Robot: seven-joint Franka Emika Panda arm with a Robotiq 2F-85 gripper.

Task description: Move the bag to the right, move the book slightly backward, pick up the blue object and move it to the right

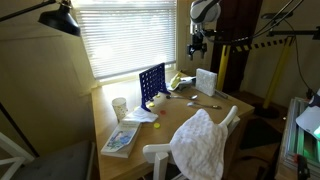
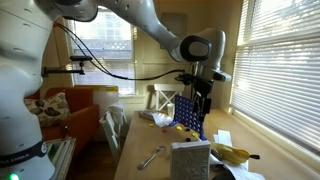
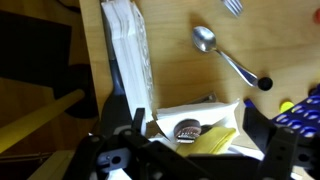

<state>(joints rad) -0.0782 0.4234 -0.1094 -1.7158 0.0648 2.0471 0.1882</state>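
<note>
Next, I move my gripper to the white bag's top edge (image 1: 201, 70) (image 3: 138, 100), near the edge's end nearest the banana, and close it there.
The blue object, an upright dark-blue grid frame (image 1: 152, 83), stands at the back of the wooden table; it also shows in an exterior view (image 2: 190, 113) and at the right edge of the wrist view (image 3: 300, 112). The white bag (image 1: 206, 80) stands upright to its right, also seen in an exterior view (image 2: 190, 158) and in the wrist view (image 3: 128, 45). The flat blue-and-white book (image 1: 122, 138) lies at the table's front left. My gripper (image 1: 197, 45) hangs open and empty above the table between frame and bag, also seen in an exterior view (image 2: 197, 95) and in the wrist view (image 3: 190, 135).
A white cup (image 1: 120, 105) stands left of the frame. A spoon (image 3: 225, 55) lies near the bag. A banana (image 3: 205, 140) and white paper (image 3: 200, 112) lie below the gripper. A chair with a white cloth (image 1: 205, 140) is at the front edge. Window blinds (image 1: 130, 35) are behind.
</note>
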